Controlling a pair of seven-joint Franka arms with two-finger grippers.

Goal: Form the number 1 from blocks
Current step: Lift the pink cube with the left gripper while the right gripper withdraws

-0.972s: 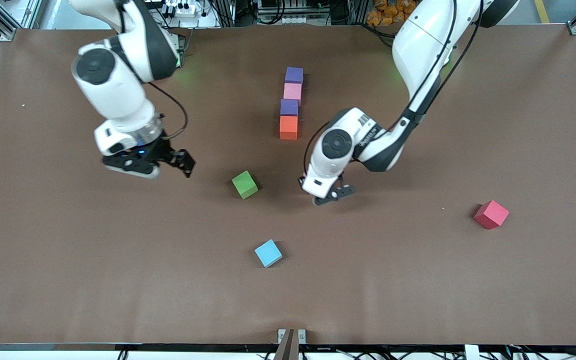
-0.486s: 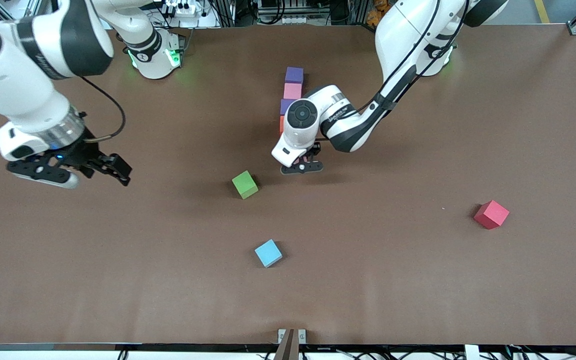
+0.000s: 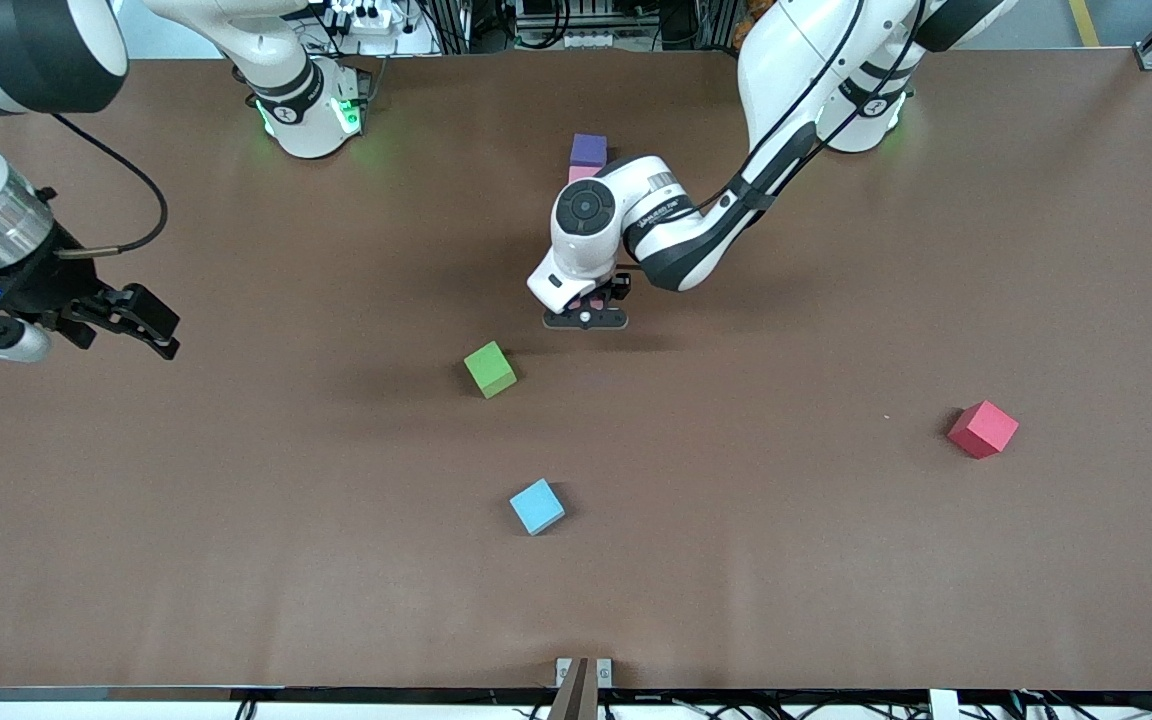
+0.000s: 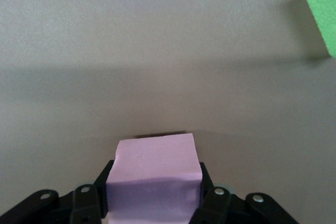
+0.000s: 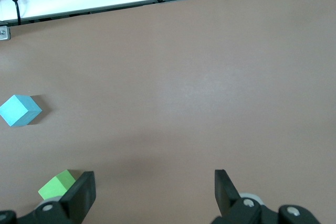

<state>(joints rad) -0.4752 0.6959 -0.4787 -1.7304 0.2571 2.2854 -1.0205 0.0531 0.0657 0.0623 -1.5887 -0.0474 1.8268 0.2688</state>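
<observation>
The light pink block will go down from my left gripper at the column's end (image 3: 579, 288) facing the green cube, against the orange block.
My left gripper (image 3: 586, 316) is shut on a light pink block (image 4: 155, 156), low over the table at the end of the block column nearest the front camera. In the left wrist view its fingers (image 4: 207, 190) clamp the block's two sides. Of the column, only the purple block (image 3: 588, 150) and a sliver of the pink block (image 3: 579, 172) beside it show; my left wrist hides the second purple block and the orange one. My right gripper (image 3: 141, 330) hangs open and empty over bare table at the right arm's end, waiting.
A green cube (image 3: 489, 368) lies nearer the front camera than the left gripper, a light blue cube (image 3: 536, 506) nearer still. A red cube (image 3: 982, 428) sits toward the left arm's end. The right wrist view shows the green cube (image 5: 56, 184) and the blue cube (image 5: 20, 110).
My left gripper has carried the pink block away from the front camera, up to the column's nearest end. My right arm has drawn back toward its end of the table.
</observation>
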